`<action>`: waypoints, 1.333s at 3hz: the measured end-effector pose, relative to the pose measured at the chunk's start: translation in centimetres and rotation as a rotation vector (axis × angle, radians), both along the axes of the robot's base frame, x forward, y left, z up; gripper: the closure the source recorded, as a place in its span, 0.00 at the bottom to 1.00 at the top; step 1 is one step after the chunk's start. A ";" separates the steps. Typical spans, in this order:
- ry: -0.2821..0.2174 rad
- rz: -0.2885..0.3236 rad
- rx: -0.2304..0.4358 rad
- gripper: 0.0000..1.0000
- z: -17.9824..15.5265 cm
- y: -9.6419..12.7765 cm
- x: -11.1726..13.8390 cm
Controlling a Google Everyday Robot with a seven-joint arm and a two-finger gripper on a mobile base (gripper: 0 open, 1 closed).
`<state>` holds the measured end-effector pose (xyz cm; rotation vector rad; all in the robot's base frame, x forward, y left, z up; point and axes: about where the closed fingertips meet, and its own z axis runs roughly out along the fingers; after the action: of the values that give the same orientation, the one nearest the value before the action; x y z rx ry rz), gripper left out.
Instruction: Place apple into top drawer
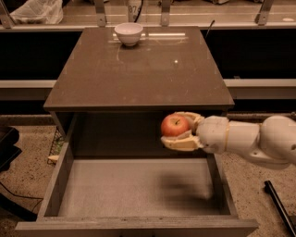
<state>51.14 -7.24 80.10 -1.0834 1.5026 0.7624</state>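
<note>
The robot's gripper will release the apple on the pale grey drawer's bottom (pixel 111 175), in the half that is farther from the dark rod.
The red-orange apple (pixel 174 125) is held between the cream fingers of my gripper (pixel 177 130), which reaches in from the right on a white arm. The gripper holds the apple in the air above the right half of the open top drawer (pixel 134 187), just in front of the cabinet's front edge. The drawer is pulled out toward the camera and its pale grey floor shows, with the arm's shadow on it. The drawer holds nothing.
A white bowl (pixel 128 33) stands at the back of the brown cabinet top (pixel 138 69). A plastic bag (pixel 34 11) lies on the shelf at the back left. A dark rod (pixel 280 203) lies on the speckled floor at the right.
</note>
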 end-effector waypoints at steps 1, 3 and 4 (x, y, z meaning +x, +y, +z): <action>0.004 0.052 -0.001 1.00 -3.3 5.0 -0.7; 0.020 0.136 -0.052 1.00 -9.6 12.4 -2.4; 0.036 0.188 -0.119 1.00 -12.7 15.2 -2.8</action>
<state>48.32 7.93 67.44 -1.3207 1.5066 0.8336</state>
